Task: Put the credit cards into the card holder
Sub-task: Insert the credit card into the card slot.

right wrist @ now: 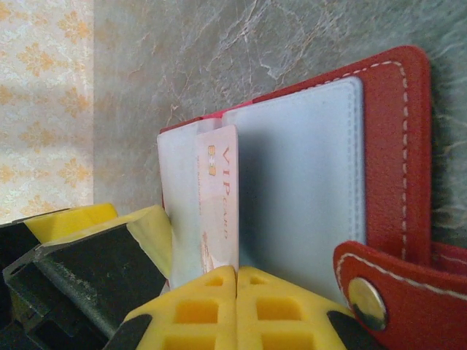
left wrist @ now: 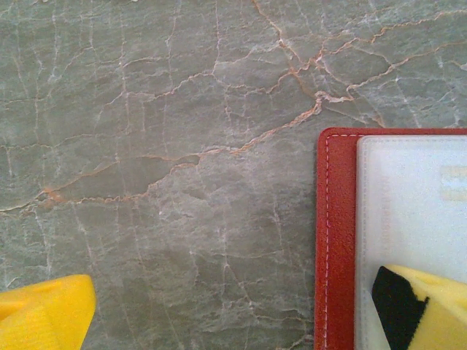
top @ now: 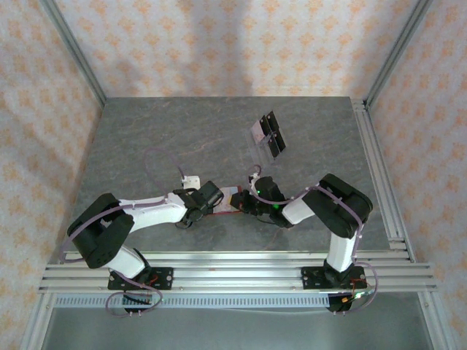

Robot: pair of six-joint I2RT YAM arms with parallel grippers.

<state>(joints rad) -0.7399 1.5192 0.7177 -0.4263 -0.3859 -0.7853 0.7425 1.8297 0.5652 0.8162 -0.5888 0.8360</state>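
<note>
The VIP credit card, now held edge-on against a sleeve, will be let go by my right gripper in the card holder's pale sleeve [top: 221, 203] [right wrist: 200, 204] nearest my left gripper.
The card holder [right wrist: 394, 146], a red wallet, lies open on the table between my two grippers, its pale inner sleeves [right wrist: 299, 182] facing up and its snap tab [right wrist: 367, 302] at the near right. My right gripper [right wrist: 237, 275] is shut on a pale pinkish credit card [right wrist: 217, 197] printed "VIP", held edge-on against a sleeve. My left gripper [left wrist: 233, 310] is open. Its right finger [left wrist: 427, 306] rests on the wallet's pale sleeve [left wrist: 408, 219], and its left finger [left wrist: 44, 317] is over bare table. In the top view the wallet [top: 230, 205] shows between both grippers.
More cards [top: 268, 135] lie in a small cluster on the grey marble table [top: 168, 138], farther back and right of centre. Aluminium rails [top: 379, 168] run along the right side and the near edge. Patterned walls enclose the table.
</note>
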